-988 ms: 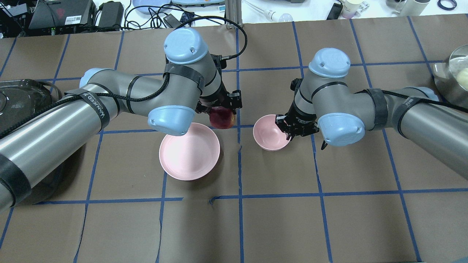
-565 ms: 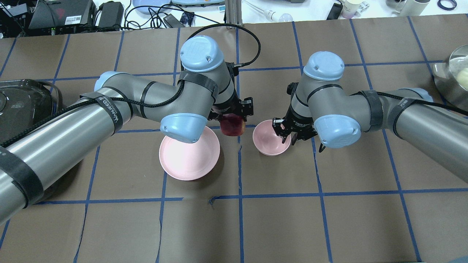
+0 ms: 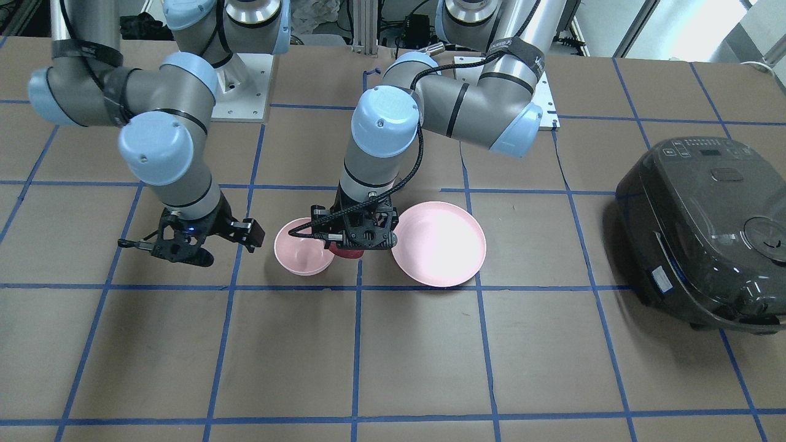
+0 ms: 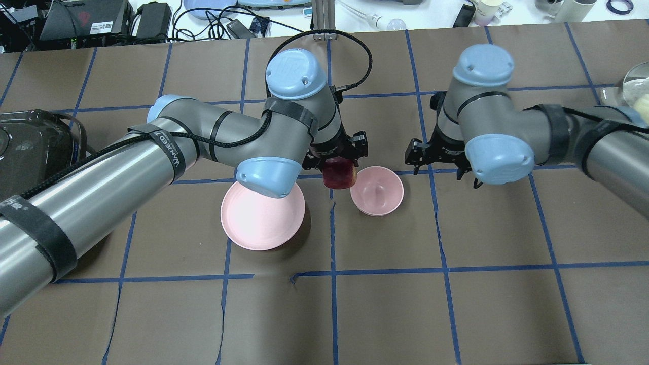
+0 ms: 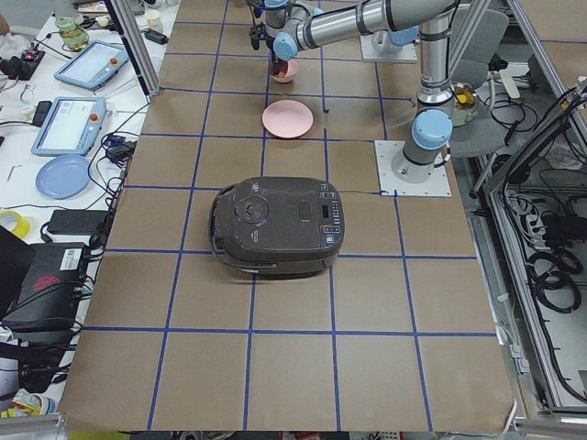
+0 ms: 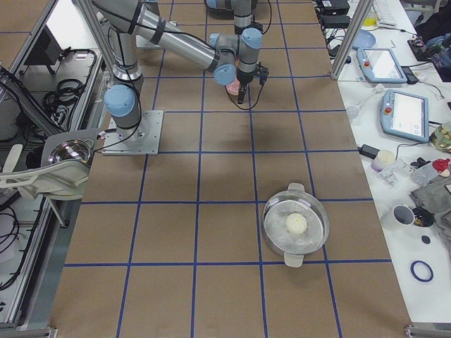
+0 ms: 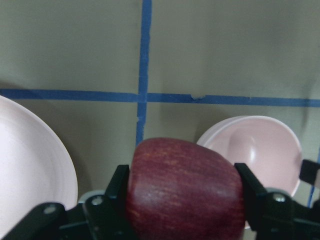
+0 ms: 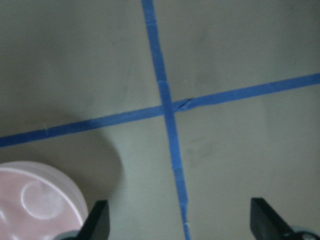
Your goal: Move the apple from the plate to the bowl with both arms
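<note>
The robot's left gripper will release the dark red apple, now held at the small pink bowl's rim, in the middle of the small pink bowl (image 3: 305,255) (image 7: 251,162).
My left gripper (image 4: 340,165) is shut on the dark red apple (image 4: 339,174) and holds it above the table, just at the left rim of the small pink bowl (image 4: 377,190). In the left wrist view the apple (image 7: 185,195) sits between the black fingers (image 7: 118,186), with the bowl (image 7: 255,152) ahead on the right and the plate (image 7: 30,175) on the left. The wide pink plate (image 4: 262,215) is empty. My right gripper (image 4: 438,163) is open and empty, off the bowl's right side. The right wrist view shows its spread fingers (image 8: 98,221) and the bowl (image 8: 35,200) at the lower left.
A dark rice cooker (image 3: 706,233) stands at my left end of the table. A metal pot with a glass lid (image 6: 296,225) stands at my right end. Blue tape lines cross the brown table cover (image 4: 385,304).
My left gripper has carried the apple to the right, up to the bowl's left rim. My right gripper has left the bowl's right rim and drawn back to the right and away.
</note>
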You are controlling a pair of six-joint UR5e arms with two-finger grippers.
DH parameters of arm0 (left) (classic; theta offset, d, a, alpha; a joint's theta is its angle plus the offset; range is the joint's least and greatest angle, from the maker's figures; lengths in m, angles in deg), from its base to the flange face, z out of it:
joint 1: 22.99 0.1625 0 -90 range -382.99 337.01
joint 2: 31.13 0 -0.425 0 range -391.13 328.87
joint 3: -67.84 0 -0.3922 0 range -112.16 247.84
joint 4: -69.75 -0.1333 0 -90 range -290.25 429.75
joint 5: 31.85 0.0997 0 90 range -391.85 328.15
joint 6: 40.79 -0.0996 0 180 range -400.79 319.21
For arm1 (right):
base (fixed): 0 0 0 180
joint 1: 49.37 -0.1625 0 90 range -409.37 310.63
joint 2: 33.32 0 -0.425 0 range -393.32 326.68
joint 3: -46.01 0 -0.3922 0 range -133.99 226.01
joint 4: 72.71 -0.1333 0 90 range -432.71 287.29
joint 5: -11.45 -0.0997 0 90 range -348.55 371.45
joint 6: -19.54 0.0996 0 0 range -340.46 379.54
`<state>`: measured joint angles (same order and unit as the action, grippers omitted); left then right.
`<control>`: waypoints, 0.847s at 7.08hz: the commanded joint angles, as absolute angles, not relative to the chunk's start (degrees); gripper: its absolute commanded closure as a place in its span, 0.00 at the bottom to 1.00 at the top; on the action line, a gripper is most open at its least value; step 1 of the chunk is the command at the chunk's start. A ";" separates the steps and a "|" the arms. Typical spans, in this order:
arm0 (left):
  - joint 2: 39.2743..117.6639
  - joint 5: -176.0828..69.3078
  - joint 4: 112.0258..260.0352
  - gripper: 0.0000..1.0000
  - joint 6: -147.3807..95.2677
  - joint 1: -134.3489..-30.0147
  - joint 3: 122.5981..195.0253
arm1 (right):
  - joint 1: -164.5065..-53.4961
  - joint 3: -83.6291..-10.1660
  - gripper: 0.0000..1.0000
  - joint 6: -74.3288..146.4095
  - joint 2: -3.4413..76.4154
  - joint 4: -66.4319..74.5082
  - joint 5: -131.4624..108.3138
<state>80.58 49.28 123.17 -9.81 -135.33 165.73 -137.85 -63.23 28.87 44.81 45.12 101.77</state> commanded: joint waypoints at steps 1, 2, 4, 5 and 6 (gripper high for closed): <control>81.81 48.92 123.19 0.89 -1.55 -136.53 164.53 | -136.37 -60.26 0.00 26.83 49.28 40.59 101.54; 82.42 49.53 123.36 0.89 2.59 -138.63 162.87 | -137.43 -57.81 0.00 26.75 50.86 39.19 101.62; 85.14 50.49 123.11 0.89 3.07 -140.93 161.71 | -138.84 -43.12 0.00 26.57 54.03 21.88 101.36; 86.46 50.50 122.75 0.89 3.33 -141.46 161.71 | -138.84 -32.58 0.00 26.57 54.04 10.03 101.53; 87.26 50.41 122.75 0.89 4.29 -141.81 161.54 | -138.93 -26.74 0.00 26.48 53.52 4.43 101.80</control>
<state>86.05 50.37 122.90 3.43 -141.22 161.73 -138.77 -35.78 26.56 53.69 13.93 101.55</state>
